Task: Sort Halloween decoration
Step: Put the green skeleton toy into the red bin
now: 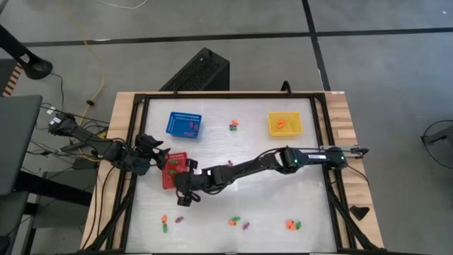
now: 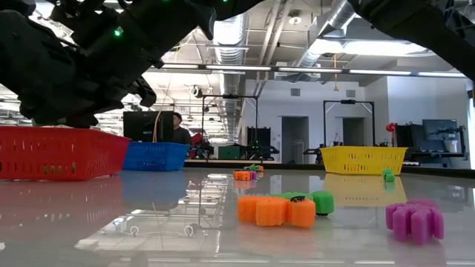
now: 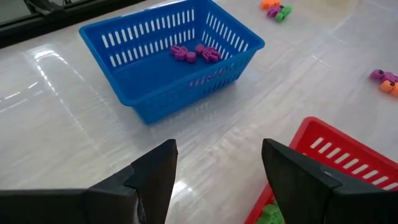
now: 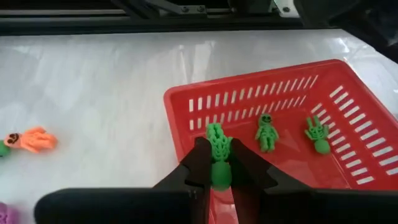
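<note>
The green trinket, now at the red basket's near rim, will be let go by my right gripper from above the red basket's bottom (image 1: 180, 164) (image 4: 305, 167), to drop in with the green skeleton trinkets.
My right gripper (image 4: 217, 158) is shut on a green trinket (image 4: 217, 146) of the Halloween decoration, at the near rim of the red basket (image 4: 249, 87). Two green skeleton trinkets (image 4: 267, 132) lie on that basket's floor. In the high view the right gripper (image 1: 184, 188) sits at the red basket's (image 1: 173, 170) near right corner. My left gripper (image 3: 217, 168) stands open beside the red basket, touching nothing, and faces the blue basket (image 3: 171, 56), which holds purple trinkets (image 3: 196, 53). My right gripper pinches the green trinket between its two fingers, which close on its lower, smoother end (image 4: 219, 173). The ribbed upper end (image 4: 216, 135) sticks out past the fingertips. The fingers slant down from the table's right. The trinket is lifted clear, over the basket's near rim.
The yellow basket (image 1: 285, 123) with orange pieces stands at the far right, the blue basket (image 1: 184, 125) at the far left. Loose trinkets lie near the front edge (image 1: 164, 223), (image 1: 233, 222), (image 1: 293, 225) and between the far baskets (image 1: 233, 125). An orange one (image 4: 34, 140) lies beside the red basket.
</note>
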`<action>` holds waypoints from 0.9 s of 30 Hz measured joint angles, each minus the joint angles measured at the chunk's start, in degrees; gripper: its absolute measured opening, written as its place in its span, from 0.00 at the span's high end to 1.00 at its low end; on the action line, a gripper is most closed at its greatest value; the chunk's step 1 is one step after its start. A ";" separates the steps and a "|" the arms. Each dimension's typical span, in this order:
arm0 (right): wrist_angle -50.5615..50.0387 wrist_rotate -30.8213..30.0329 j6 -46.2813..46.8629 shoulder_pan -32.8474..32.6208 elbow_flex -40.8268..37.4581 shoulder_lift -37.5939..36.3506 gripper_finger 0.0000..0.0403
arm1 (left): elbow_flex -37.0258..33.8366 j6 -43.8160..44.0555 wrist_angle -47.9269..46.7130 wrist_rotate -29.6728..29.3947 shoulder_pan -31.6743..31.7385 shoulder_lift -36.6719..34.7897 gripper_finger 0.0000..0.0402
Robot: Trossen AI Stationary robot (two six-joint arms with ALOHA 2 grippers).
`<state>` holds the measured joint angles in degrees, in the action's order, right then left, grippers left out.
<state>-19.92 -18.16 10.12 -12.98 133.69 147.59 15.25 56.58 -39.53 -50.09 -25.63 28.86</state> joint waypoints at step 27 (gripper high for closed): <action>-8.29 -2.40 8.25 4.20 0.07 -0.20 0.83 | -0.02 -0.44 0.00 1.31 -0.01 0.00 0.44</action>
<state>-28.21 -20.56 18.37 -8.78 133.75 147.39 15.22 56.14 -39.53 -48.77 -25.64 28.86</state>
